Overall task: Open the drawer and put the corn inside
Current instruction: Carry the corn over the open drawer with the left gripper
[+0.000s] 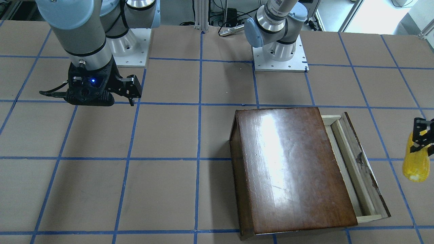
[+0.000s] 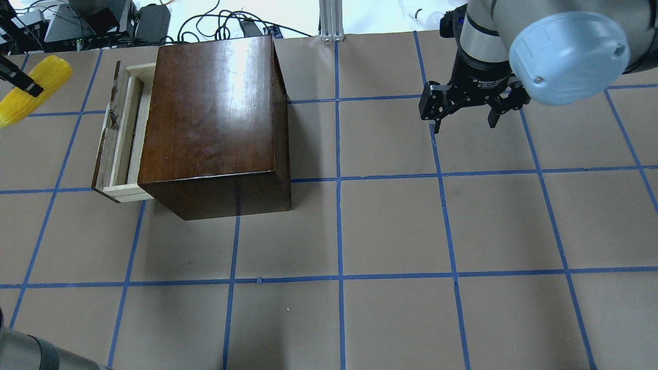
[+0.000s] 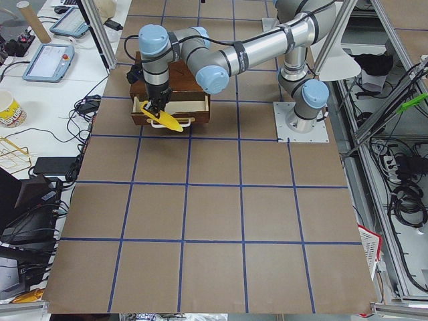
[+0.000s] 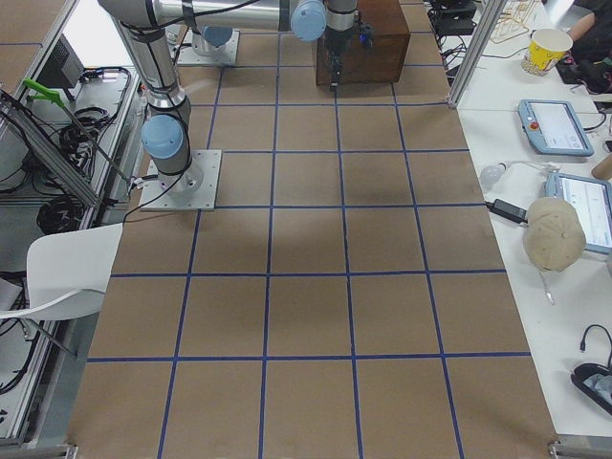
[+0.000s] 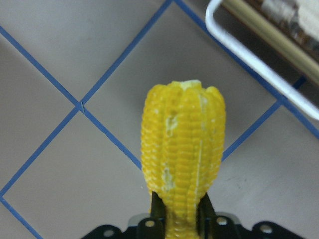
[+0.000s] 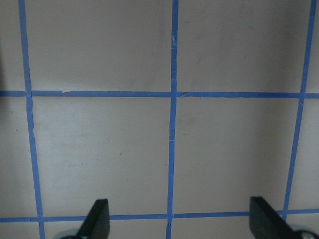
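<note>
My left gripper will let go of the yellow corn in the pale-wood tray (image 1: 348,168), between the dark brown box and scuffed front panel.
The dark brown box (image 1: 291,166) (image 2: 216,113) stands on the table with its drawer (image 1: 349,162) (image 2: 123,133) pulled partly out, showing a narrow strip of pale-wood tray, which looks empty. My left gripper (image 1: 421,137) (image 5: 182,214) is shut on the yellow corn (image 1: 414,166) (image 2: 51,74) (image 5: 182,149) and holds it above the table, just outside the drawer's scuffed front panel (image 1: 368,166). My right gripper (image 2: 463,123) (image 6: 180,221) is open and empty, hovering over bare table far from the box.
The table is brown paper with a blue tape grid (image 2: 339,277). The drawer's white handle (image 5: 249,59) shows just beyond the corn's tip. Both arm bases (image 1: 279,51) are bolted at the robot's edge. Cables and gear (image 2: 103,20) lie past the far edge.
</note>
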`<action>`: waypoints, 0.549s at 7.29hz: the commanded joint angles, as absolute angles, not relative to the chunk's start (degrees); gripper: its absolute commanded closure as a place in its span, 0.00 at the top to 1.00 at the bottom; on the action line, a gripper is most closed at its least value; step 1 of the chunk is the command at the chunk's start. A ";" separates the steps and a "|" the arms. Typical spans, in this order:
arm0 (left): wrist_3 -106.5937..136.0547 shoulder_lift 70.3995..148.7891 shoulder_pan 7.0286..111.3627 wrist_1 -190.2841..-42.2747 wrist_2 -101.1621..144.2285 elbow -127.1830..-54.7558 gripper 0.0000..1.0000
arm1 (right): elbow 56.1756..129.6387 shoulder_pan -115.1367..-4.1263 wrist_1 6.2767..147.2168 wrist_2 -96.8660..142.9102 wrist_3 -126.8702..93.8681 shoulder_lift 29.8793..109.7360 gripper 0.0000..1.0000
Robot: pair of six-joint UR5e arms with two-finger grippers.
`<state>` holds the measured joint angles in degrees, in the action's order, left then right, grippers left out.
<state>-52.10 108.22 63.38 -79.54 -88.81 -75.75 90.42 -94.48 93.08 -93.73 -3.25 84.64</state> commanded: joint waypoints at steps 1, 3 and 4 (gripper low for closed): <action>-32.44 108.28 68.44 -79.80 -89.38 -75.59 0.00 | 90.44 -94.48 93.08 -93.78 -3.25 84.64 1.00; -19.83 109.33 70.31 -79.80 -88.86 -76.29 0.00 | 90.44 -94.48 93.08 -93.78 -3.25 84.64 1.00; -16.03 109.77 70.31 -79.80 -88.25 -76.55 0.00 | 90.44 -94.48 93.16 -93.78 -3.25 84.73 1.00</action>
